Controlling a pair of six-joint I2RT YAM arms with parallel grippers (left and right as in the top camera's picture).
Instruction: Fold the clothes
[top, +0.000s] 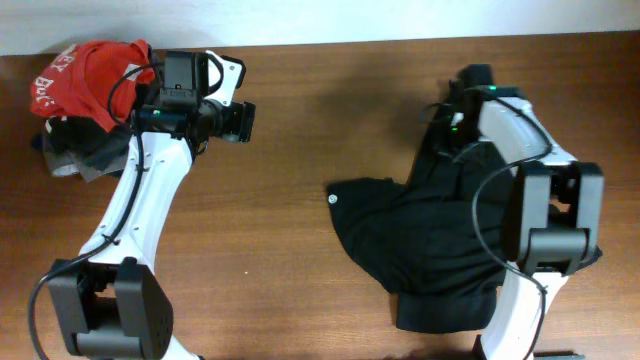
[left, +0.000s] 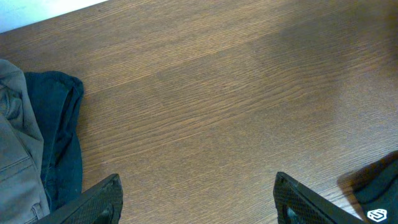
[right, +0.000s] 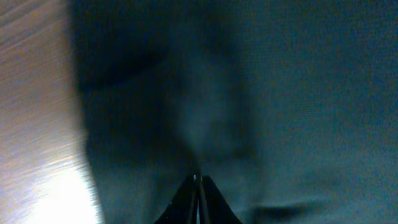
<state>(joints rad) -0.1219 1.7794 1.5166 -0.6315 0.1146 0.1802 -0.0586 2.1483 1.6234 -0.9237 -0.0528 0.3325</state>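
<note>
The black garment lies crumpled too far from the robot's left gripper, so the right gripper will grip it anew near its far edge (top: 438, 130) and pull it towards the middle.
A black garment (top: 430, 240) lies crumpled on the right side of the wooden table. My right gripper (top: 452, 112) is at its far upper edge. In the right wrist view the jaws (right: 199, 182) are pressed together, with the black cloth (right: 280, 93) puckered towards their tips and filling most of the view, and bare wood at the left. My left gripper (top: 243, 121) is open and empty above bare wood, to the right of the clothes pile. Its fingers (left: 198, 194) are spread wide, and a corner of the black garment (left: 380, 183) shows at the lower right.
A pile of clothes sits at the far left corner: a red garment (top: 78, 70) on top of dark and grey ones (top: 70, 152). The left wrist view shows the grey garment (left: 12, 155) and a dark blue one (left: 61, 124). The table's far edge (top: 330, 42) meets a white wall.
</note>
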